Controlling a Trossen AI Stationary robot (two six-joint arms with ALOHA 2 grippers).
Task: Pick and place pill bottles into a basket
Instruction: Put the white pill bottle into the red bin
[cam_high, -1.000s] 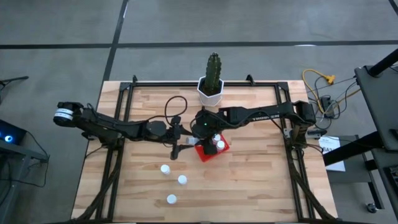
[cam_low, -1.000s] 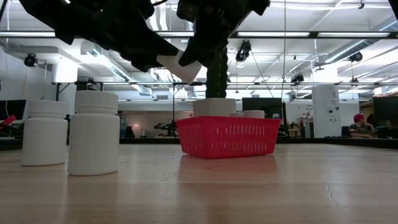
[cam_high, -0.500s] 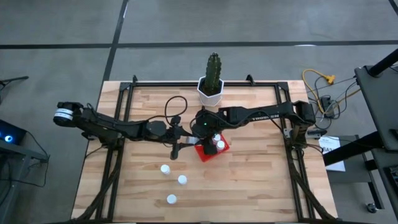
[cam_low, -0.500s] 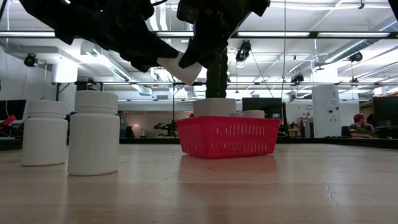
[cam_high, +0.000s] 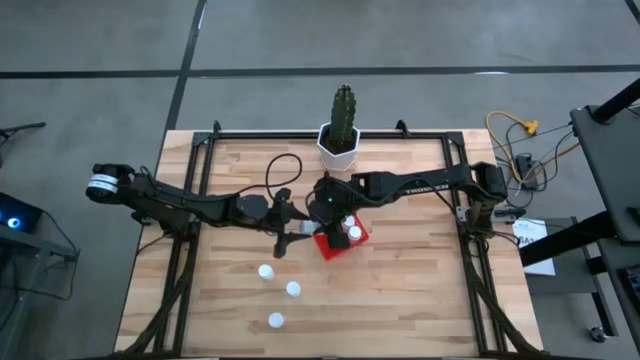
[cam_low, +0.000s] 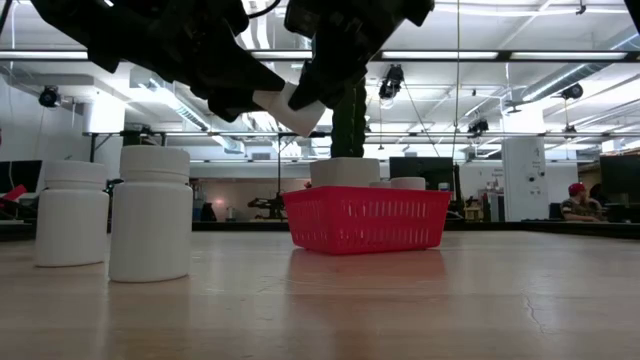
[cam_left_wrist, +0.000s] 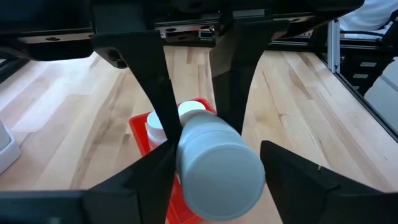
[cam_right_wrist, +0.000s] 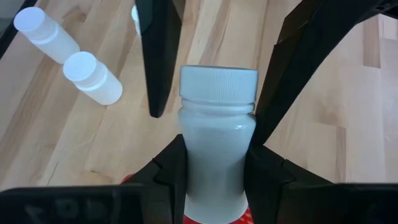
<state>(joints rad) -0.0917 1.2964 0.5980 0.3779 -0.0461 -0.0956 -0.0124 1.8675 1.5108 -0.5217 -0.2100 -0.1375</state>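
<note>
The pill bottle's base end is pinched in my right gripper, so my left gripper will close on the pill bottle's cap end (cam_right_wrist: 219, 86) before my right gripper backs away.
One white pill bottle (cam_right_wrist: 217, 124) hangs in the air between my two grippers, above the left end of the red basket (cam_high: 352, 243); it also shows in the low view (cam_low: 290, 103). My right gripper (cam_right_wrist: 214, 149) is shut on it. My left gripper (cam_left_wrist: 214, 146) is open. Its fingers (cam_right_wrist: 155, 68) stand on either side of the bottle's cap end with small gaps. Two bottles (cam_high: 351, 228) stand in the basket. Three bottles (cam_high: 265, 271) (cam_high: 293, 289) (cam_high: 275, 320) stand on the table, near left of the basket. My right gripper pinches the bottle's body near its base end (cam_right_wrist: 214, 174) between its two fingers. The bottle lies along the fingers and reaches out past them, cap (cam_right_wrist: 219, 84) toward my left gripper. It is tilted, cap end higher, and lifted clear above the basket.
A white faceted pot with a green cactus (cam_high: 340, 140) stands at the table's far edge, just behind the grippers. Two of the loose bottles (cam_low: 150, 215) (cam_low: 70, 215) show at the left in the low view. Bare wood lies to the right of the basket.
</note>
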